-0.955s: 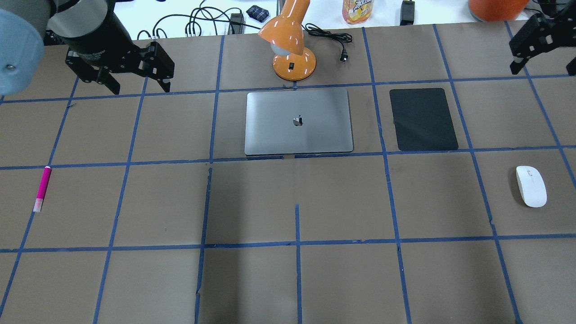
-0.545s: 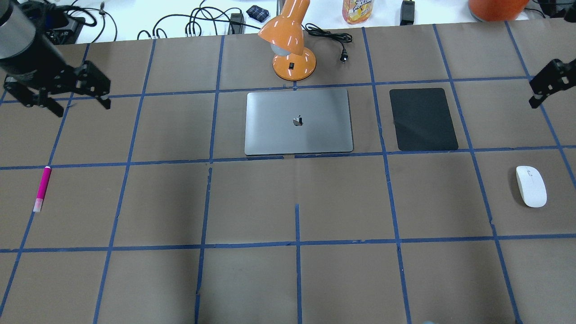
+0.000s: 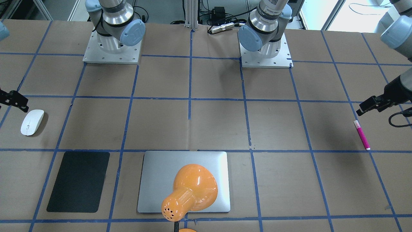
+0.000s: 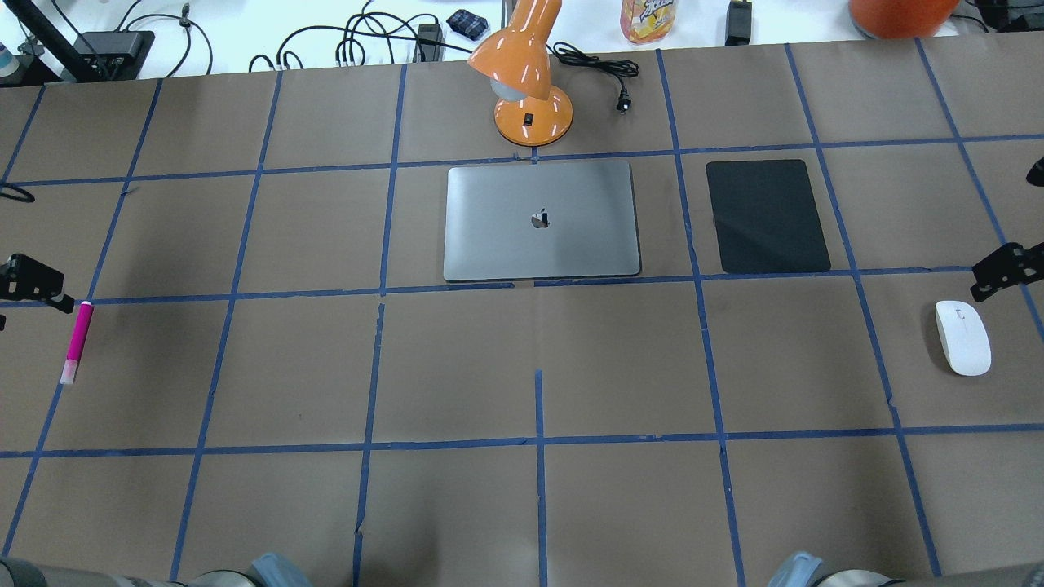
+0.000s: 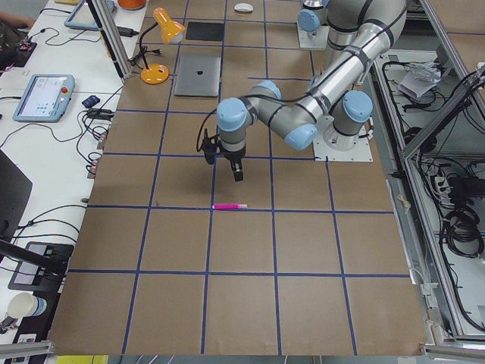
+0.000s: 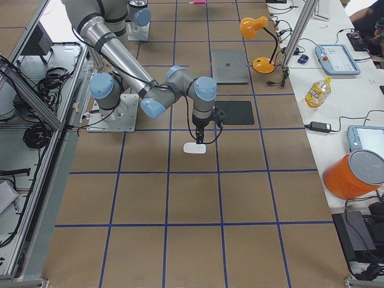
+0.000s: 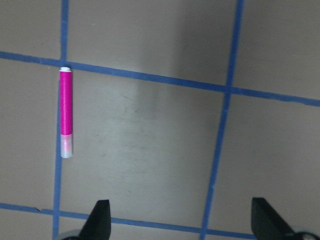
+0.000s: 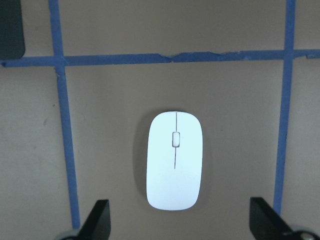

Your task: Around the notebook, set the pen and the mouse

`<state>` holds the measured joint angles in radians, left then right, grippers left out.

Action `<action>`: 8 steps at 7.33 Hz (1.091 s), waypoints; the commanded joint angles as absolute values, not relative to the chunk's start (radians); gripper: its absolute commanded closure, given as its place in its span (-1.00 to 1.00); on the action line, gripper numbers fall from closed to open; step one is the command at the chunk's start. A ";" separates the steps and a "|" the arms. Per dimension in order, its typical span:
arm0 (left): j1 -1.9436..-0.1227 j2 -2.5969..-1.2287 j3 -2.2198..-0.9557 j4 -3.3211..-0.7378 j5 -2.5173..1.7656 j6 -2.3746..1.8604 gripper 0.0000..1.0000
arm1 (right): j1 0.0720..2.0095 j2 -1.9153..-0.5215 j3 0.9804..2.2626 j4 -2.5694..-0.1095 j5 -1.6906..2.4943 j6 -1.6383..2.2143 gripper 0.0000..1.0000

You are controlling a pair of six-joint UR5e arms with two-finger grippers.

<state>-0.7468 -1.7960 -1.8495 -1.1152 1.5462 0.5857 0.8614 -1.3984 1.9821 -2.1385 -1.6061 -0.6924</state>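
Next, my left gripper closes its fingers on the body of the pink pen (image 3: 358,129) (image 7: 66,128), next to the longer white end of the pen.
The pink pen (image 4: 75,342) lies flat near the table's left edge. The white mouse (image 4: 962,337) rests near the right edge. Between them, farther back, lies the silver notebook (image 4: 541,220), shut. My left gripper (image 7: 182,222) hangs open above the table; in its wrist view the pen (image 7: 66,113) lies ahead and left of the fingers, outside the gap. My right gripper (image 8: 180,222) is open and hovers over the mouse (image 8: 174,167), which sits centred just ahead of its fingers. Neither gripper holds or touches anything.
A black pad (image 4: 767,216) lies right of the notebook. An orange desk lamp (image 4: 530,90) stands just behind the notebook, its plug (image 4: 624,102) trailing to the right. Cables and a bottle (image 4: 648,18) sit beyond the far edge.
Both arms swung outward and back toward the robot. The left gripper came down beside the pen, the right one over the mouse. Pen, mouse and notebook did not move.
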 commanded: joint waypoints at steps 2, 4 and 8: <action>-0.695 -1.969 -1.899 -0.968 1.523 0.588 -1.00 | 0.847 -1.270 2.029 -2.285 -1.600 -0.707 -0.94; -0.706 -1.996 -1.882 -0.895 1.566 0.568 -0.83 | 0.847 -1.256 2.034 -2.289 -1.600 -0.706 -0.94; -0.716 -2.008 -1.885 -0.868 1.615 0.578 -0.63 | 0.847 -1.238 2.034 -2.273 -1.612 -0.703 -0.57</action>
